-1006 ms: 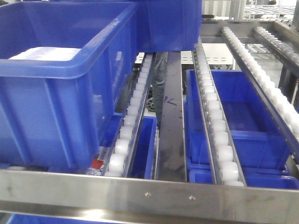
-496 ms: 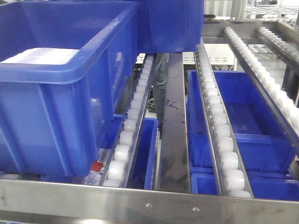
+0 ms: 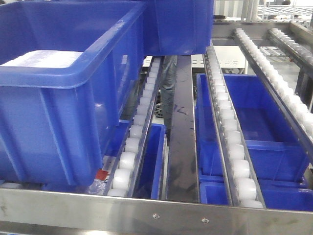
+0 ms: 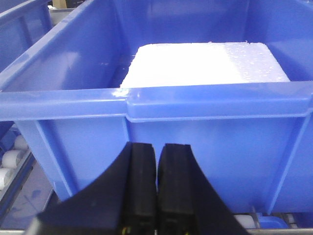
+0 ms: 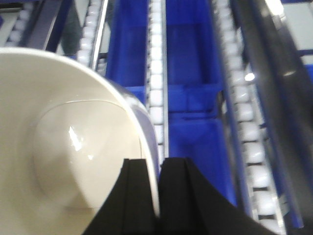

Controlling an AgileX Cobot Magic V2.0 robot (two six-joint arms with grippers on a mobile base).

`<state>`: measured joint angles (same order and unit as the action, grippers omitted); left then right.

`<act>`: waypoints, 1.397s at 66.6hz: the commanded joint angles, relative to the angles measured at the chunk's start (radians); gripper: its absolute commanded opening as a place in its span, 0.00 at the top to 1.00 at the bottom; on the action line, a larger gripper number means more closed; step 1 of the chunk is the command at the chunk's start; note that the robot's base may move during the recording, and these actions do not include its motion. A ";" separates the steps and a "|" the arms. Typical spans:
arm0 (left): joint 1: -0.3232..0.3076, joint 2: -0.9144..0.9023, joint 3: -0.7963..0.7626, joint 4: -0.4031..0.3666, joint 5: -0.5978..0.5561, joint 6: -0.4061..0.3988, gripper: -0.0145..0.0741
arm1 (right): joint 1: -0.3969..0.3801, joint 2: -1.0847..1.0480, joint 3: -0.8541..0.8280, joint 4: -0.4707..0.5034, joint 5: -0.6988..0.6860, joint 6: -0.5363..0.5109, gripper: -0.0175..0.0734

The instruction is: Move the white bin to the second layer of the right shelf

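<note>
The white bin will go down on the empty roller lanes over the lower blue crates (image 3: 286, 131), and I need to set it there with my right gripper.
The white bin (image 5: 63, 147) is a glossy cream tub filling the left of the right wrist view. My right gripper (image 5: 157, 164) is shut on its right rim, one finger inside the wall and one outside, holding it above the roller lanes (image 5: 156, 93) of the rack. The bin does not show in the front view, where the sloping lanes of white rollers (image 3: 230, 142) run between metal rails. My left gripper (image 4: 157, 149) is shut and empty, just in front of the near wall of a blue crate (image 4: 195, 117).
A large blue crate (image 3: 63, 93) sits on the left lanes and holds a white foam block (image 4: 200, 63). Another blue crate (image 3: 178, 27) sits further up. Lower blue crates (image 3: 259, 127) lie under the rollers. A steel front rail (image 3: 156, 210) crosses the bottom.
The front view has shifted slightly since a second ago, with the rack sitting a little lower and to the right in the frame. Nothing has visibly moved in the last half second.
</note>
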<state>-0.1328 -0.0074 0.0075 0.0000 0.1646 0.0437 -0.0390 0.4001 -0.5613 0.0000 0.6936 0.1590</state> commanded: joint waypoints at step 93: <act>-0.005 -0.014 0.037 0.000 -0.087 -0.005 0.74 | 0.049 0.790 -0.026 0.103 -0.543 0.004 0.41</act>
<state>-0.1328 -0.0074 0.0075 0.0000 0.1646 0.0437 0.0090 1.2129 -0.5555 0.0981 0.2186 0.1607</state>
